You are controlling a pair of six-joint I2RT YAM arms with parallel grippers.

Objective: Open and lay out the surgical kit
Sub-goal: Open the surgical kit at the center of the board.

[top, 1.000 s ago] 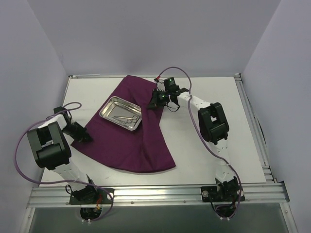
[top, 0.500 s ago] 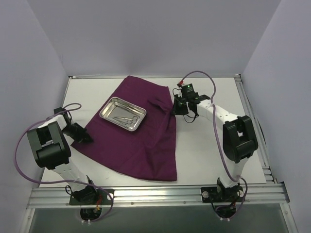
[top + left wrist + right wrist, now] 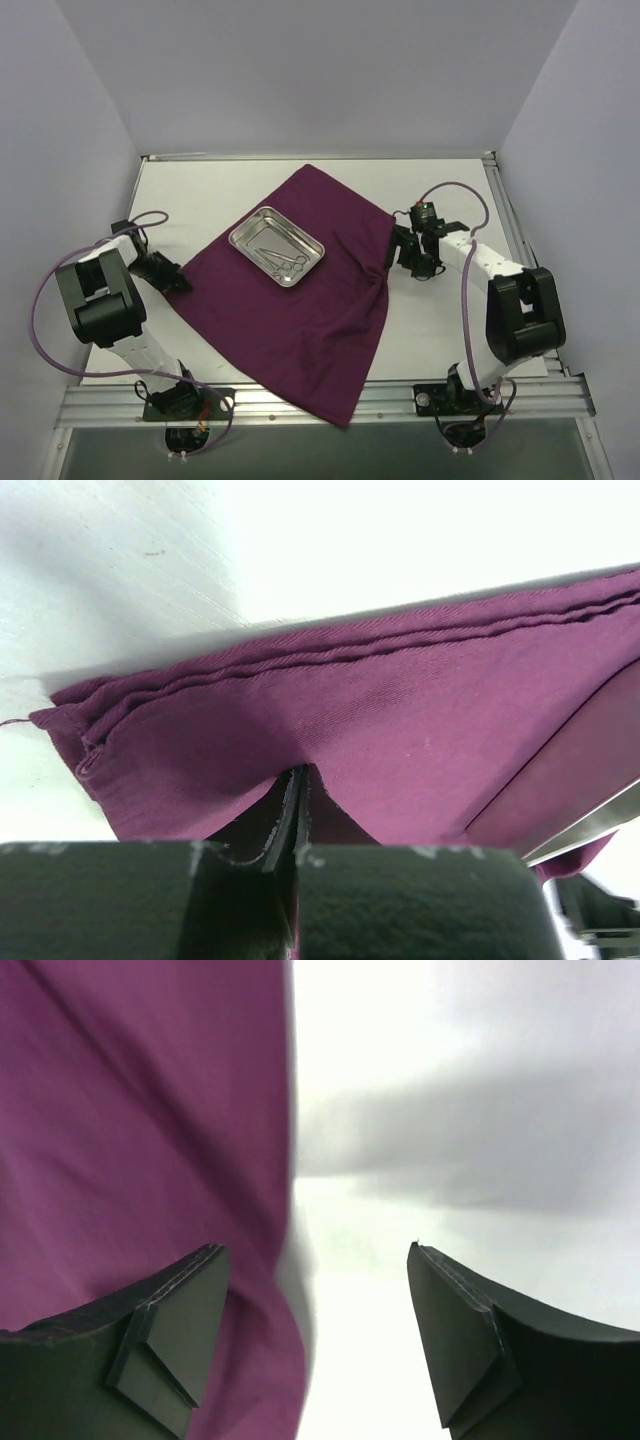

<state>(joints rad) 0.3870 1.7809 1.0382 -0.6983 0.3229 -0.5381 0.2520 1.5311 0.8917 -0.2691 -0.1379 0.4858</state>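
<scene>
The back part of the cloth wrap [image 3: 351,212], between the steel tray and the wrap's back edge, should be pushed next by my right gripper with its fingers shut.
The dark magenta cloth wrap [image 3: 300,320] lies spread on the white table. On it stands the steel tray [image 3: 251,232], with thin ring-handled instruments [image 3: 284,259] inside. At the wrap's left corner my left gripper [image 3: 182,283] is shut on the fabric. In the left wrist view the fingers [image 3: 297,782] pinch a fold of cloth [image 3: 400,700], and a tray edge [image 3: 590,825] shows at lower right. My right gripper [image 3: 398,252] is open at the wrap's right edge. In the right wrist view its jaws [image 3: 315,1247] stand wide, with the cloth's edge [image 3: 150,1110] lying loose between them.
The wrap's near corner [image 3: 345,415] hangs over the aluminium rail [image 3: 480,395] at the table's front edge. Bare white table [image 3: 200,190] shows at the back left and also right of the right arm. Pale walls close in on the sides and the back.
My right gripper dragged the wrap's right side rightwards and nearer, spreading the cloth, then opened and let it go. The tray slid right with the cloth. The left gripper stayed put.
</scene>
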